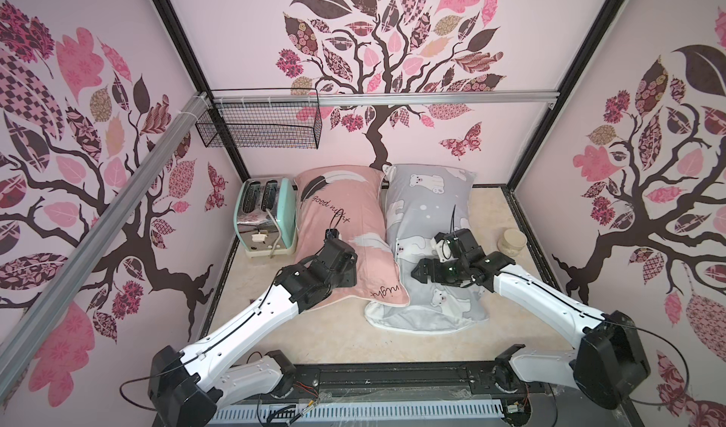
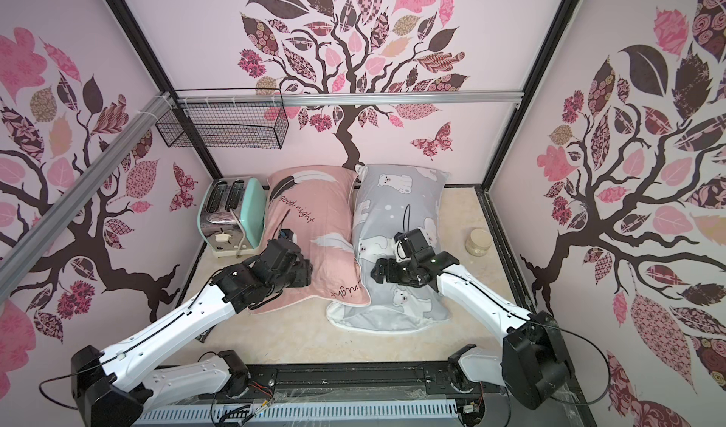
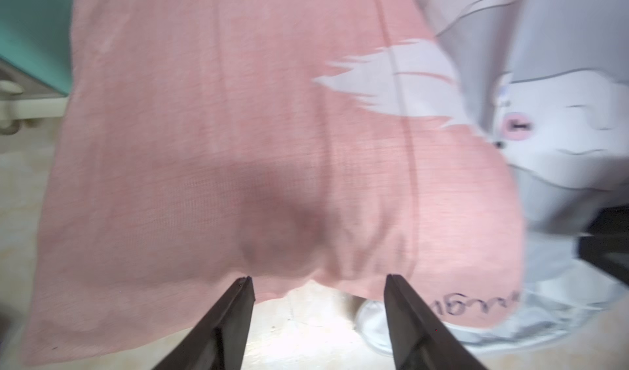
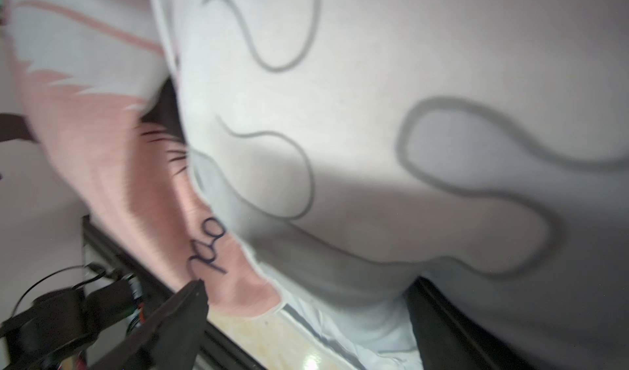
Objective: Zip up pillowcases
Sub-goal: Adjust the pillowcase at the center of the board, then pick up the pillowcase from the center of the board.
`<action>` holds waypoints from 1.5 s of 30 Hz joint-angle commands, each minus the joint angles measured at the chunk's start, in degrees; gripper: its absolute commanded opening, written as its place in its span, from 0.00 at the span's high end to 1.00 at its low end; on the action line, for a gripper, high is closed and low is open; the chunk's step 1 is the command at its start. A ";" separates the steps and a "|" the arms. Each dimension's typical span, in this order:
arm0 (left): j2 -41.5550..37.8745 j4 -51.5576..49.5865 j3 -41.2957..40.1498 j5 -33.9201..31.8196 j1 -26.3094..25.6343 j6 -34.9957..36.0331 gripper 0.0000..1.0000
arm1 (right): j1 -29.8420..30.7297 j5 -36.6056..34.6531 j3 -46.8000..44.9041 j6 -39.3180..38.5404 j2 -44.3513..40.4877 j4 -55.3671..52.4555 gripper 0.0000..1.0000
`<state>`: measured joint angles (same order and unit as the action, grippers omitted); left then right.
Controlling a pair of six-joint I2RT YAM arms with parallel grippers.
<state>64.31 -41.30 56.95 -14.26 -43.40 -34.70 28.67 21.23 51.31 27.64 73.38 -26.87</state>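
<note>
Next, my right gripper grabs the side edge [image 1: 483, 300] of the grey pillowcase facing the small round jar, close to the pillowcase's loose near end.
Two pillowcases lie side by side, long ends toward the back wall. The pink pillowcase [image 1: 345, 225] [image 2: 314, 217] with feathers and "good night" script is on the left. The grey pillowcase [image 1: 424, 205] [image 2: 396, 205] with white polar bears is on the right, and its near end [image 1: 416, 319] lies flat and loose. My left gripper [image 3: 318, 278] is part open above the near edge of the pink pillowcase [image 3: 238, 130], with nothing between its fingers. My right gripper [image 4: 308, 283] [image 1: 420, 275] hovers open over the grey pillowcase [image 4: 408, 147] beside the pink corner, gripping nothing. No zip shows.
A mint and chrome toaster [image 1: 267, 217] stands against the pink pillowcase's left side. A small round jar [image 1: 512, 241] sits right of the grey one. A black wire basket [image 1: 259, 122] hangs on the back rail. Patterned walls close in three sides, and a black rail [image 1: 393, 378] runs along the front.
</note>
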 commanded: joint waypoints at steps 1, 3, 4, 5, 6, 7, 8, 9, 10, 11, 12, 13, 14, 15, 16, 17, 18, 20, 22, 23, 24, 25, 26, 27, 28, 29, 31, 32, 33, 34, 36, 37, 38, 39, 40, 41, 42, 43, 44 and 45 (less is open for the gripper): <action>5.38 9.29 0.23 9.26 -3.63 -1.70 0.38 | -0.27 0.55 5.49 -1.87 -3.20 -3.62 0.01; 12.47 14.30 1.74 12.80 -5.06 -2.72 0.40 | -0.21 -5.07 7.33 -2.85 -6.15 -8.54 0.01; 16.57 17.18 2.94 13.64 -5.60 -3.33 0.41 | -0.19 -7.15 7.62 -2.80 -7.85 -10.68 0.01; 20.00 19.93 4.01 14.10 -5.90 -3.79 0.43 | -0.24 -8.91 7.53 -2.60 -9.28 -12.28 0.01; 23.82 22.66 5.56 15.20 -6.01 -4.26 0.44 | -0.27 -11.71 7.26 -2.31 -11.08 -14.05 0.01; 27.36 24.94 7.45 15.75 -6.00 -4.46 0.44 | -0.63 -14.69 6.61 -1.79 -12.88 -15.82 0.01; 30.39 25.71 9.28 15.37 -6.06 -4.52 0.45 | -1.55 -16.22 5.93 -1.33 -14.57 -16.93 0.01; 33.70 25.94 11.71 14.45 -6.00 -4.40 0.45 | -3.43 -16.45 4.73 -0.90 -16.57 -17.59 0.01; 36.75 25.47 14.04 13.22 -5.91 -3.52 0.45 | -6.14 -15.51 3.45 -0.68 -18.79 -17.86 0.01; 39.33 24.43 16.00 11.66 -5.68 -2.82 0.46 | -8.39 -15.18 2.50 -0.74 -19.96 -18.11 0.01; 42.06 22.77 18.32 10.80 -4.84 -1.93 0.45 | -10.12 -16.15 1.84 -0.81 -20.98 -18.88 0.01; 44.26 21.04 19.88 10.27 -3.42 -1.46 0.45 | -10.76 -18.41 1.48 -0.74 -21.65 -19.73 0.01; 46.00 20.07 20.77 9.70 -1.95 -1.32 0.44 | -10.82 -20.08 1.06 -0.74 -21.99 -20.24 0.01; 47.49 19.94 20.71 9.76 0.00 -0.81 0.43 | -10.82 -21.16 0.22 -0.46 -22.30 -20.23 0.01; 48.80 19.70 20.53 9.87 2.13 -0.21 0.43 | -10.89 -21.79 -0.76 0.20 -22.43 -19.94 0.01; 49.93 19.22 20.46 9.94 3.78 0.47 0.42 | -10.91 -22.09 -1.78 0.67 -22.48 -19.37 0.01; 51.01 18.67 20.39 9.68 5.80 1.30 0.42 | -10.99 -22.33 -2.99 1.36 -22.53 -18.67 0.01; 52.86 17.91 20.16 9.06 8.92 3.01 0.42 | -11.08 -23.92 -4.96 2.50 -23.12 -17.09 0.01; 53.95 17.58 19.34 9.46 11.78 4.36 0.42 | -11.92 -25.46 -6.49 2.69 -23.72 -15.61 0.01; 53.79 18.00 18.60 9.63 12.72 4.82 0.43 | -12.86 -25.33 -6.78 2.35 -23.54 -15.28 0.01; 53.51 18.50 17.83 9.78 13.47 5.29 0.43 | -14.37 -24.47 -7.53 1.59 -23.11 -14.42 0.01; 53.05 18.70 17.36 9.88 14.00 5.76 0.42 | -16.12 -22.68 -8.36 0.40 -22.43 -13.64 0.01; 52.70 18.67 17.09 9.83 14.36 6.14 0.43 | -17.53 -20.87 -9.01 -0.53 -21.75 -13.41 0.01; 52.21 18.58 16.93 9.60 14.72 6.60 0.42 | -18.95 -18.73 -9.71 -1.42 -21.06 -13.20 0.01; 51.78 18.65 16.73 9.30 15.18 7.10 0.43 | -20.15 -15.34 -10.57 -2.52 -20.81 -12.78 0.01; 51.55 18.64 16.70 9.42 15.79 7.46 0.43 | -20.70 -11.75 -11.21 -3.41 -20.81 -12.10 0.01; 51.63 18.54 16.86 9.88 17.20 8.19 0.43 | -20.74 -4.09 -11.73 -2.87 -21.47 -11.09 0.01; 51.77 18.48 17.14 10.03 17.80 8.42 0.44 | -20.73 -0.79 -11.96 -2.00 -22.01 -10.44 0.01; 52.08 18.60 17.25 10.30 18.44 8.64 0.44 | -20.78 2.42 -12.38 -0.91 -22.75 -9.57 0.01; 52.75 18.61 17.66 10.55 19.02 8.90 0.44 | -20.76 5.38 -12.72 0.03 -23.30 -8.79 0.02; 54.14 18.14 18.82 10.79 19.68 9.40 0.45 | -20.84 8.46 -12.91 0.81 -23.72 -8.69 0.04; 54.97 17.84 19.63 10.75 19.94 9.72 0.44 | -20.84 8.48 -12.83 0.57 -23.81 -9.16 0.04; 55.59 17.66 20.22 10.74 20.07 9.97 0.45 | -20.83 7.17 -12.65 0.09 -23.92 -10.03 0.04; 56.30 17.42 20.83 10.89 20.28 10.09 0.45 | -20.97 6.18 -12.66 -0.51 -24.03 -10.49 0.06; 56.82 17.44 21.22 11.07 20.66 10.13 0.45 | -21.27 6.28 -12.72 -0.75 -23.93 -10.85 0.09; 57.10 17.56 21.27 11.33 20.92 10.11 0.45 | -21.40 6.95 -12.73 -0.74 -23.95 -11.05 0.10; 57.29 17.76 21.35 11.36 21.33 10.17 0.45 | -21.46 6.67 -12.58 -0.83 -24.02 -11.37 0.10; 57.45 17.74 21.41 11.25 21.84 10.26 0.45 | -21.44 4.53 -12.09 -1.06 -24.25 -12.25 0.10; 57.55 17.75 21.45 11.27 22.41 10.36 0.46 | -21.46 1.73 -11.59 -1.61 -24.57 -13.21 0.10; 57.59 17.81 21.34 11.44 23.01 10.45 0.46 | -21.53 -2.50 -10.72 -2.25 -24.82 -14.64 0.09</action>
<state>115.44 -24.18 79.92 14.92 -29.02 -26.46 7.42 24.05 38.09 26.79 49.54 -37.98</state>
